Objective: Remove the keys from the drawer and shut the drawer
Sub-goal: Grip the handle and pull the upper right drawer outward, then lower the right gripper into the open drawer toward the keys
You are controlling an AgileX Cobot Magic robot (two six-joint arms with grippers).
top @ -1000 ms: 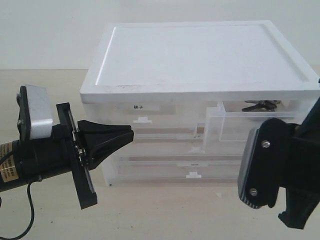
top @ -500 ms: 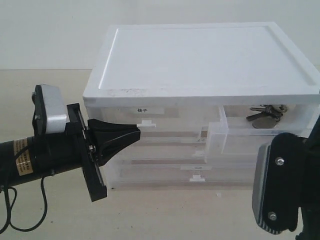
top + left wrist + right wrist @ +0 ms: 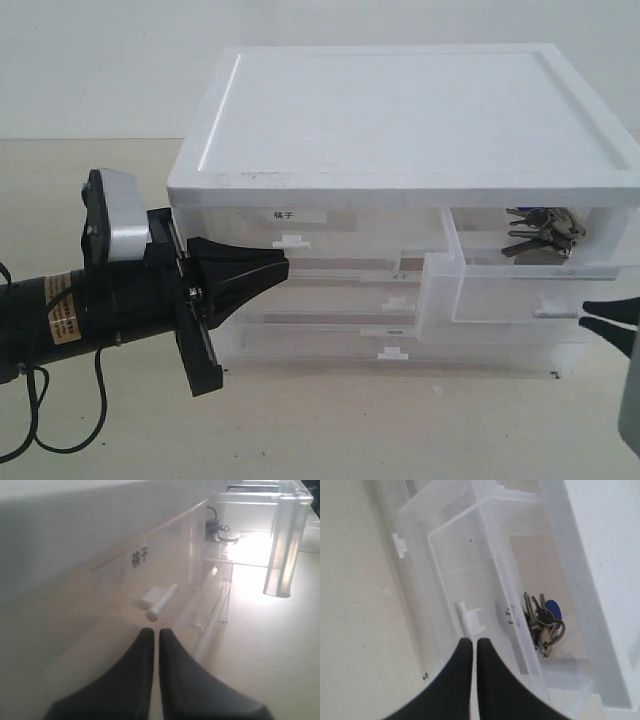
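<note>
My right gripper should grip the drawer's front side (image 3: 545, 271) and pull it further out, as the keys lie close under the cabinet's top in the partly open drawer.
The drawer (image 3: 500, 285) at the cabinet's upper right is pulled out, its small white tab handle (image 3: 555, 310) facing forward. The keys (image 3: 545, 232) lie at its back, a silver bunch with a blue fob (image 3: 553, 610). The keys (image 3: 543, 625) show through the clear wall in the right wrist view, and faintly in the left wrist view as keys (image 3: 220, 530). My right gripper (image 3: 585, 313) is shut and empty, with its tips (image 3: 471, 640) just short of the tab (image 3: 468, 619). My left gripper (image 3: 284, 266) is shut and empty in front of the other half-width drawer's handle (image 3: 160, 601).
The white cabinet (image 3: 420, 110) has a flat lidded top. Its upper left drawer bears a white label with black characters (image 3: 283, 215). Full-width drawers (image 3: 385, 340) sit below. A beige tabletop (image 3: 330, 430) lies in front.
The drawer has come further out of the cabinet. My right arm has drawn back to the right, so only its fingertips show. My left gripper has moved closer to the cabinet front.
</note>
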